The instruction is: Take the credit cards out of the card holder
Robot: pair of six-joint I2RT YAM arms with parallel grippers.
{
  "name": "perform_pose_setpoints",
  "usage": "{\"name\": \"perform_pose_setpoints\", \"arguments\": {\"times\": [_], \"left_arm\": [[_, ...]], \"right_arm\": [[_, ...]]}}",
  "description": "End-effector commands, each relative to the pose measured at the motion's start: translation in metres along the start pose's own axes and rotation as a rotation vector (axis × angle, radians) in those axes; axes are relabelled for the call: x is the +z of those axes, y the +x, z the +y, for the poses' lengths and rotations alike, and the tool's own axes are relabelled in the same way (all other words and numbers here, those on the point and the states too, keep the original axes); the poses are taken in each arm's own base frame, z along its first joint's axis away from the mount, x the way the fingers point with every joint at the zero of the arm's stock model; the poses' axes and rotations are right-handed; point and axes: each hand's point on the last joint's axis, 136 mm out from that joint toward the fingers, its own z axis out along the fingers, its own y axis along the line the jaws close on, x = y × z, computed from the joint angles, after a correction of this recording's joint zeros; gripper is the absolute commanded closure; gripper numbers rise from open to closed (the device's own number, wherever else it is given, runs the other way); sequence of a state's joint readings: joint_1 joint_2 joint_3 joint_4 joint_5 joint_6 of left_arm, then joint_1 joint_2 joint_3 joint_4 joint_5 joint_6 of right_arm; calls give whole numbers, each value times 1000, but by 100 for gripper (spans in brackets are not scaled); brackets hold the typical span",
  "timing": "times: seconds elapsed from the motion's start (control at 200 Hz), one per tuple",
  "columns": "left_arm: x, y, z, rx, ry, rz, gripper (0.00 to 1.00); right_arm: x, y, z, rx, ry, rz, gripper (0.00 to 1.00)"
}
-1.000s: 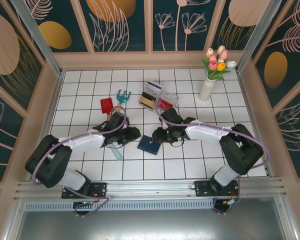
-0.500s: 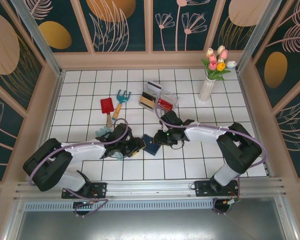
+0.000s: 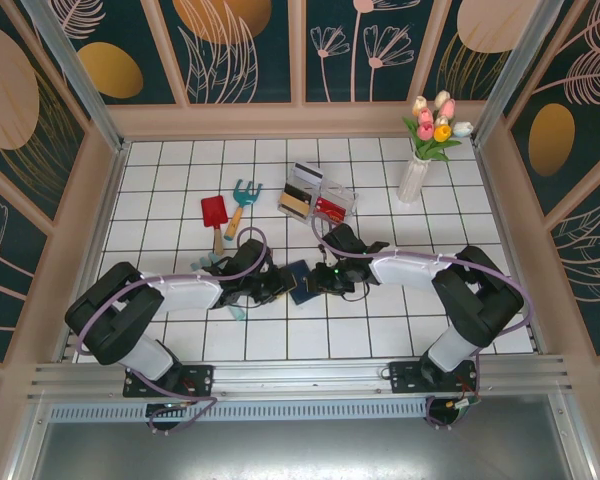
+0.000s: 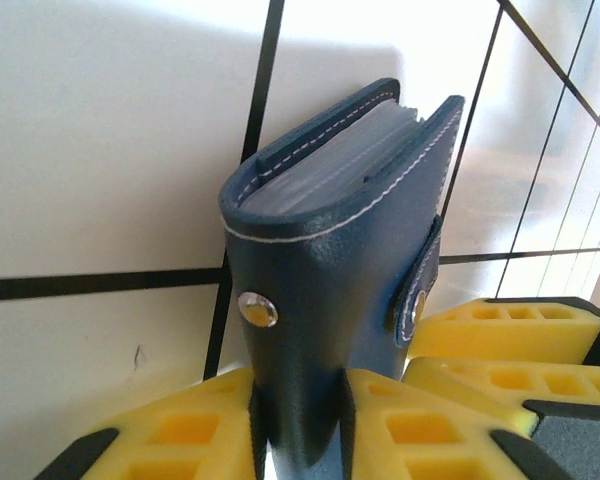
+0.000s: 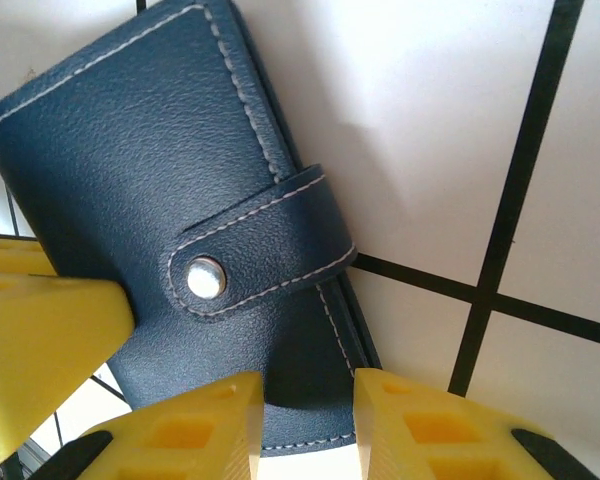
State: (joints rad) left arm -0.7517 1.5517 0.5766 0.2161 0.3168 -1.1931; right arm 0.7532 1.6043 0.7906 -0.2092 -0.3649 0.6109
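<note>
The card holder's lower edge is at my right gripper's fingers, below the snapped clasp tab, so my right gripper will grip the tab (image 5: 242,252) and pull it open.
The card holder (image 3: 300,283) is a navy wallet, closed, its clasp tab (image 5: 245,250) snapped over the front. My left gripper (image 3: 280,287) is shut on it; in the left wrist view the yellow fingertips (image 4: 180,435) pinch the spine of the card holder (image 4: 330,250), which stands on edge with grey pockets showing between the covers. From the right, my right gripper (image 3: 320,280) meets the card holder (image 5: 130,180). Its jaws (image 5: 305,420) stand a little apart over the lower edge below the clasp, pinching nothing. The credit cards are in the clear box behind the grippers.
A clear compartment box (image 3: 317,200) with tan, red and striped pieces sits behind the grippers. A red shovel (image 3: 213,212) and a teal rake (image 3: 243,195) lie at back left. A vase of tulips (image 3: 415,180) stands at back right. A teal tool (image 3: 235,308) lies under the left arm.
My left gripper has swung right to the card holder and closed on its spine. The right gripper's jaws have narrowed and stayed at the wallet's right side.
</note>
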Motion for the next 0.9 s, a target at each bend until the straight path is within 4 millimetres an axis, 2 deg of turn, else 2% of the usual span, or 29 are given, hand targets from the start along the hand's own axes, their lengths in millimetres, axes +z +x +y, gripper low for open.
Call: {"name": "perform_pose_setpoints", "arguments": {"times": [0.0,0.355,0.525,0.676,0.771,0.891], "left_arm": [[3,-5,-24,69,69,-11,78],[8,0,-35,83,149,25,76],[8,-2,-31,90,127,12,90],[4,-5,-33,115,108,-2,95],[3,-6,-34,125,102,-5,97],[3,-6,-34,129,100,-6,99]], "right_arm": [[0,1,7,-21,-32,10,69],[5,4,11,-20,-72,24,69],[-10,-12,8,-22,-28,-44,69],[-29,-31,2,-15,64,-141,58],[-27,-36,-1,-11,87,-150,53],[-20,-40,-4,6,110,-151,52]]}}
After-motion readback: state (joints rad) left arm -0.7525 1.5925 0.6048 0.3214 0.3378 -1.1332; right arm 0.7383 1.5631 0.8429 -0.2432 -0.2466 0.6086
